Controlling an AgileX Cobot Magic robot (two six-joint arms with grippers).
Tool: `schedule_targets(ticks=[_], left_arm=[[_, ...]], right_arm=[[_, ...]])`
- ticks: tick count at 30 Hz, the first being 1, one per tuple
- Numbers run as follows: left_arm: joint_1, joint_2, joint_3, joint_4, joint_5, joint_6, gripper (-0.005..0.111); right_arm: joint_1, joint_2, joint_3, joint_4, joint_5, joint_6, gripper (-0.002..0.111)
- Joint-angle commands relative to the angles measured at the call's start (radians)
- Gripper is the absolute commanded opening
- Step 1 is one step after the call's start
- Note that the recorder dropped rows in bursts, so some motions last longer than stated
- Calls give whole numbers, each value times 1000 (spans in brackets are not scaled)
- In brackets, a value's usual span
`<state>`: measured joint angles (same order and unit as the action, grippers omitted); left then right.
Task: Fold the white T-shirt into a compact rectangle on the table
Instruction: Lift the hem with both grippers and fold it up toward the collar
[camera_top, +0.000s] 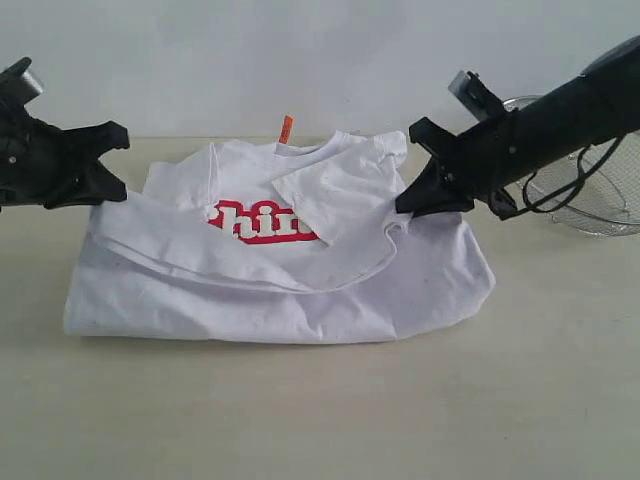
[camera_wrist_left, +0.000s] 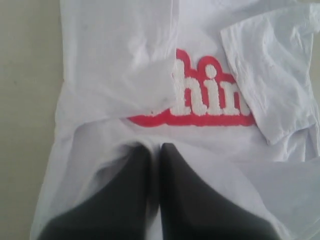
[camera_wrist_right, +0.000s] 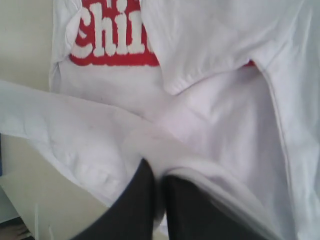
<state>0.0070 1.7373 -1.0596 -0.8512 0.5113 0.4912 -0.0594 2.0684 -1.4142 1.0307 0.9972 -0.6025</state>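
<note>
My right gripper will let go of the hem fold on the outer edge of the folded sleeve (camera_top: 385, 180) nearest the basket, where I will let it go.
The white T-shirt (camera_top: 280, 300) lies on the table (camera_top: 320, 430), both sleeves folded in over the red-outlined lettering (camera_top: 262, 222). An orange neck tag (camera_top: 286, 129) stands up at its far edge. My left gripper (camera_top: 118, 192) is shut on the shirt's left edge, and cloth runs between its black fingers (camera_wrist_left: 175, 190) in the left wrist view. On the other side my right gripper (camera_top: 403, 207) is shut on a bunched hem fold (camera_wrist_right: 200, 170). The edge held between the two grippers is raised and sags across the chest just below the lettering.
A round wire-mesh metal basket (camera_top: 590, 195) sits at the back right, behind the right arm. Bare table runs in front of the shirt and to its left.
</note>
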Motion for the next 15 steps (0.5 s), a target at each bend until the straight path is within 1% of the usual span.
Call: schedule_targets(ticks=[1, 8, 15], left_arm=[[12, 62, -81, -5, -13, 21, 5], [12, 161, -222, -5, -10, 40, 5], [12, 241, -322, 2, -10, 40, 5]], right_arm=[[0, 76, -115, 11, 8, 19, 0], [0, 178, -294, 24, 17, 57, 0], [0, 267, -456, 35, 33, 103, 0]])
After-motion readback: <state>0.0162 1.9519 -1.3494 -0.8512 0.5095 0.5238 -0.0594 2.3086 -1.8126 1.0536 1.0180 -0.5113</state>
